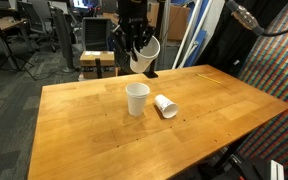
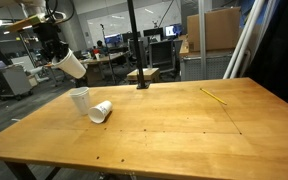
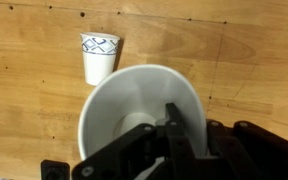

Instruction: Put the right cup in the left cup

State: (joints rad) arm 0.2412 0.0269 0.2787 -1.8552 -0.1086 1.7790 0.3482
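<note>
The robot's gripper should release the plain white paper cup, held tilted just above the upright cup, inside that upright cup (image 1: pixel 137 94), next to the cup that lies on its side.
My gripper (image 1: pixel 141 47) is shut on the rim of a plain white paper cup, the right cup (image 1: pixel 147 56), and holds it tilted in the air above the table's far edge. It shows in both exterior views (image 2: pixel 72 65). In the wrist view the cup's open mouth (image 3: pixel 134 110) fills the lower middle of the frame, with one finger (image 3: pixel 174 130) inside its rim. The left cup (image 1: pixel 137 99) stands upright on the table below (image 2: pixel 79 99), hidden in the wrist view (image 3: pixel 100 57). A third white cup (image 1: pixel 165 106) lies on its side beside it (image 2: pixel 101 111).
The wooden table (image 1: pixel 214 110) ends close to the right in an exterior view. A black pole on a base (image 2: pixel 141 84) stands at the table's far edge. A yellow pencil (image 2: pixel 214 95) lies on the table. Office desks and chairs stand behind.
</note>
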